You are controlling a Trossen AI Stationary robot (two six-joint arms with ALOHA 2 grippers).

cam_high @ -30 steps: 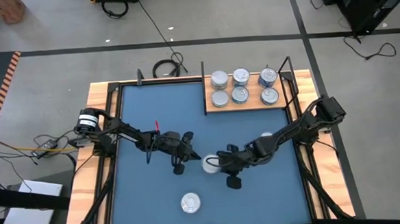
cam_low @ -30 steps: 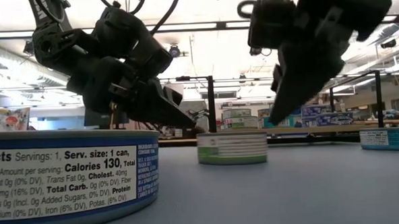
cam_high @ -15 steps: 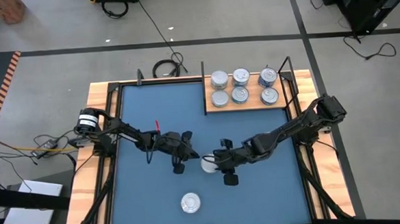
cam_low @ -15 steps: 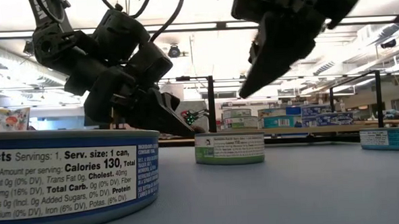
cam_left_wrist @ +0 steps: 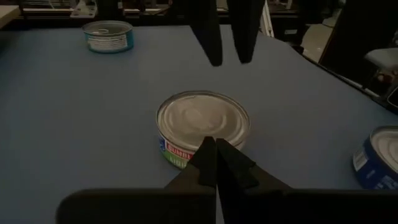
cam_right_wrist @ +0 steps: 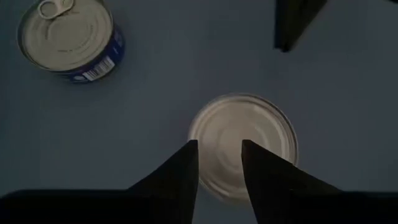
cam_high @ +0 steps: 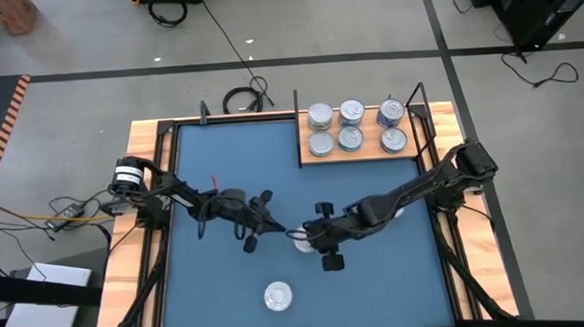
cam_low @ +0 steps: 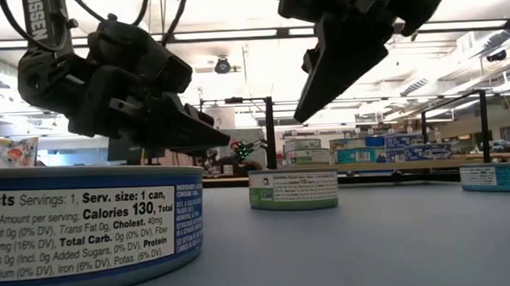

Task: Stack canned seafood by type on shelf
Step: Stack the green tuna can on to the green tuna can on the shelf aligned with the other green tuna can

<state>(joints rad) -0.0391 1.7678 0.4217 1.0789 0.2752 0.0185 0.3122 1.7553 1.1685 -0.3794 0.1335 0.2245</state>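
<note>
My right fingers are over the flat lid, gapped narrower than the tin, so lowering them now would land them on the lid instead of around the tin's sides (cam_right_wrist: 191, 130).
A short tin with a green band (cam_high: 298, 247) (cam_low: 293, 190) (cam_left_wrist: 203, 124) stands on its base in the middle of the blue mat. My right gripper (cam_right_wrist: 217, 155) (cam_low: 305, 111) hovers above it, open and pointing steeply down, with nothing between the fingers. My left gripper (cam_left_wrist: 215, 152) (cam_low: 227, 142) is shut and points almost level at the tin from the table's left; its tips stand above the mat and short of the tin. The shelf (cam_high: 372, 155), a wooden board at the far right, carries several tins (cam_high: 351, 125) in two rows.
A blue-labelled tin (cam_high: 277, 296) (cam_right_wrist: 68, 40) stands near the front edge. Another blue-labelled tin (cam_low: 496, 177) (cam_left_wrist: 109, 36) stands at the right, below my right arm. A black metal frame (cam_high: 162, 170) runs around the mat. The mat's far left part is bare.
My right gripper has risen, moved toward the table's left and rolled, and now hangs over the green-banded tin. My left gripper has drawn back from the tin toward the table's left, its tips higher than before. The tin has turned a little on the spot.
</note>
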